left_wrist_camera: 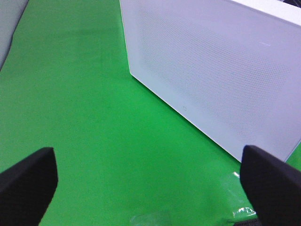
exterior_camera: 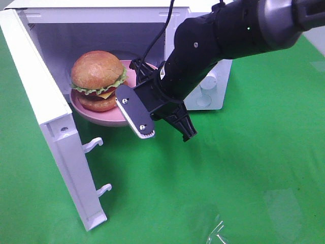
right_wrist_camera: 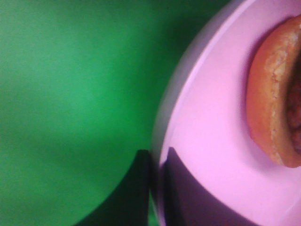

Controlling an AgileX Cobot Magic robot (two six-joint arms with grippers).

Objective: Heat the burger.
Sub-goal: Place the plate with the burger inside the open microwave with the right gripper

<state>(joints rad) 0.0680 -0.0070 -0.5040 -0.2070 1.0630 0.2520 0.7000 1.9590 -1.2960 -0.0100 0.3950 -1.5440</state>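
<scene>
Next, my right gripper releases the pink plate with the burger on the white microwave's bottom, with the plate's near rim just inside the microwave's front opening.
The burger (exterior_camera: 97, 79), with its golden bun, lettuce frill and cheese, sits on a pink plate (exterior_camera: 101, 118) in the mouth of the open white microwave (exterior_camera: 106, 18). The plate's front edge sticks out past the opening. My right gripper (exterior_camera: 134, 114) is shut on the plate's near rim. In the right wrist view its dark fingers (right_wrist_camera: 136, 193) pinch the pink plate (right_wrist_camera: 211, 141) at the rim, with the gripper (right_wrist_camera: 155, 188) just short of the burger (right_wrist_camera: 273, 103). My left gripper (left_wrist_camera: 150, 183) is open and holds nothing, over green cloth beside the microwave door's outer face (left_wrist_camera: 221, 70).
The microwave door (exterior_camera: 53, 127) swings out to the left, two white latch hooks (exterior_camera: 94, 145) on its edge. A control knob (exterior_camera: 205, 84) is to the right of the cavity, behind my right arm. Green cloth (exterior_camera: 244, 168) covers the table. A clear plastic scrap (exterior_camera: 218, 234) lies near the front edge.
</scene>
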